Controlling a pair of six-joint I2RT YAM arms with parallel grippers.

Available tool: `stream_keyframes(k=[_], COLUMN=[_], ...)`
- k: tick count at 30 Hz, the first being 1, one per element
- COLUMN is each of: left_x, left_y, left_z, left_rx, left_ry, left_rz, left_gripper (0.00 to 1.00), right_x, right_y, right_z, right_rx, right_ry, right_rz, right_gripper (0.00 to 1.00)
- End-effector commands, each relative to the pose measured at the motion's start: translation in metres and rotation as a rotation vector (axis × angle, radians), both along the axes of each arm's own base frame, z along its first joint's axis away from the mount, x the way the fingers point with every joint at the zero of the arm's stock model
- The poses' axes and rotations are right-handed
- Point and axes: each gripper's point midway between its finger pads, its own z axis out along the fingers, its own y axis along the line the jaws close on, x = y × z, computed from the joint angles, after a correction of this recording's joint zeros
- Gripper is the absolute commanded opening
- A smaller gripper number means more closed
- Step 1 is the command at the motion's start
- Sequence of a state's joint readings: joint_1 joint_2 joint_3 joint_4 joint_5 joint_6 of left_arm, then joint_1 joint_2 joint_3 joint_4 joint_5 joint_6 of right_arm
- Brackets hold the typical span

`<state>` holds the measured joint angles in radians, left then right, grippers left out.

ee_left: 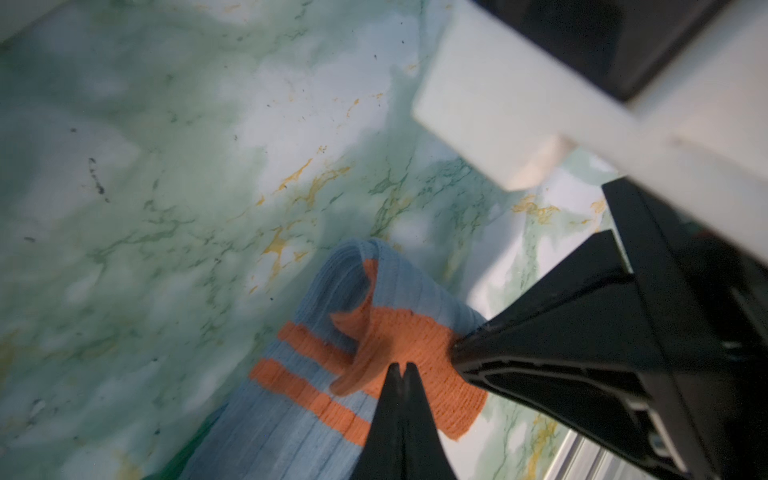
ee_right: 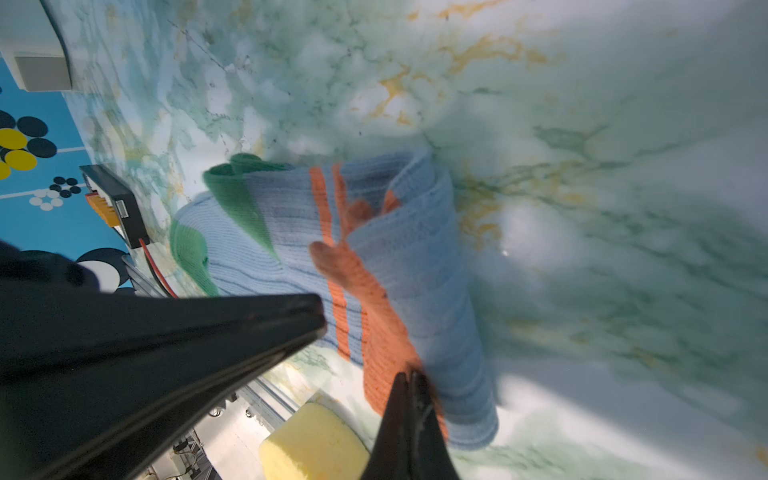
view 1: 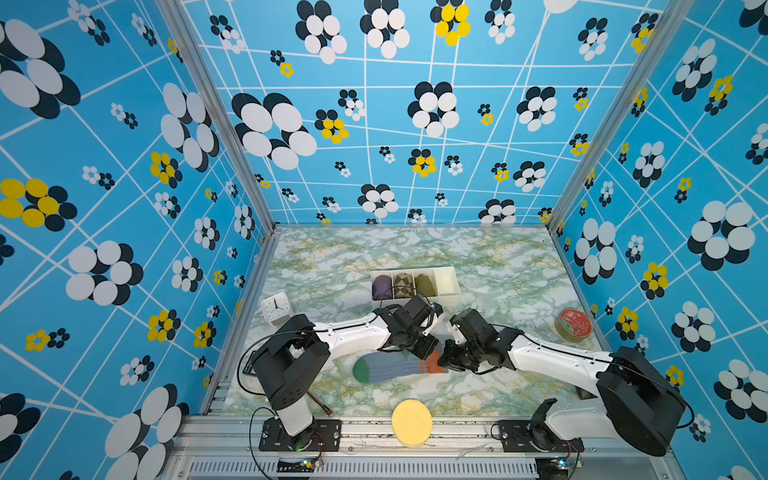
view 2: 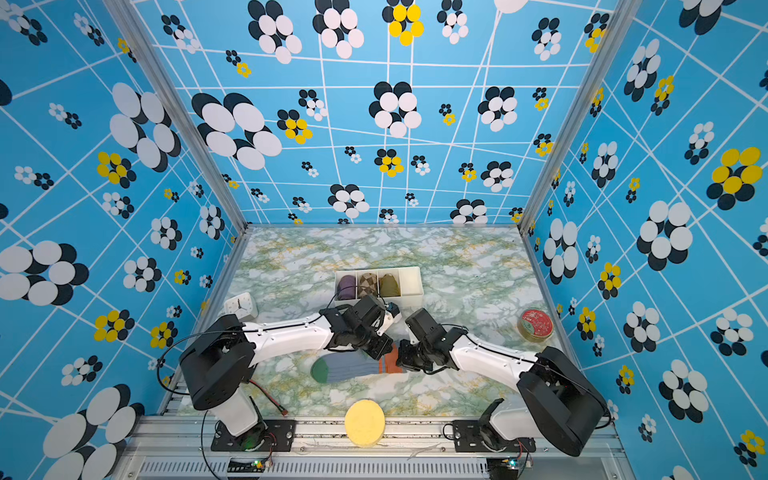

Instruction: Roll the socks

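My right gripper grips only the curled cuff's orange inner edge, so it should open and close around the grey-blue fold (ee_right: 449,352) before rolling.
The socks (view 1: 386,368) (view 2: 349,365) lie across the front middle of the table in both top views, green toe to the left and orange cuffs to the right. They are grey-blue and ribbed, with two orange stripes. My left gripper (view 1: 431,356) (ee_left: 401,368) is shut on nothing, its tips just above the orange cuff beside a curled-up orange flap. My right gripper (view 1: 443,360) (ee_right: 409,376) is shut on the same cuff from the other side, close to the left one. In the right wrist view the cuff end of the socks (ee_right: 270,232) is curled over in a grey-blue fold.
A white divided box (view 1: 451,278) behind the grippers holds purple, checkered and olive rolled socks. A white clock (view 1: 276,307) stands at the left, a red round tin (view 1: 573,324) at the right, a yellow round sponge (view 1: 411,422) on the front rail, and a red-tipped cable (view 1: 320,403) by the left base.
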<state>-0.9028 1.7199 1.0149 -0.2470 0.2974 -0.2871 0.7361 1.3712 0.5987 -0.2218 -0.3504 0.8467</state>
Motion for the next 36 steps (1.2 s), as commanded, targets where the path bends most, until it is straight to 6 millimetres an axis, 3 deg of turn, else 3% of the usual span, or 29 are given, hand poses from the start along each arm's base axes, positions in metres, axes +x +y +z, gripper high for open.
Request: stream_keyframes(k=[1,15,25,36], left_x=[0.011,0.019,0.018,0.016], left_y=[0.003,0.006,0.004,0.003], left_z=[-0.007,-0.029,-0.028,-0.028], left_rx=[0.032,0.079,0.065,0.057], left_ry=[-0.017,0.002,0.011,0.02], left_rz=[0.023,0.059,0.065,0.063], left_gripper=[0.0,0.0,0.0,0.0], right_x=[-0.003,-0.003,0.011,0.01], right_y=[-0.004,-0.008,-0.011,-0.023], right_z=[-0.011,-0.017,0.014,0.001], right_rx=[-0.012,-0.016,0.045,0.025], right_ry=[0.024,0.039,-0.041,-0.021], right_rz=[-0.002,-0.002,-0.021,-0.044], right_gripper=[0.02,0.03,0.17,0.26])
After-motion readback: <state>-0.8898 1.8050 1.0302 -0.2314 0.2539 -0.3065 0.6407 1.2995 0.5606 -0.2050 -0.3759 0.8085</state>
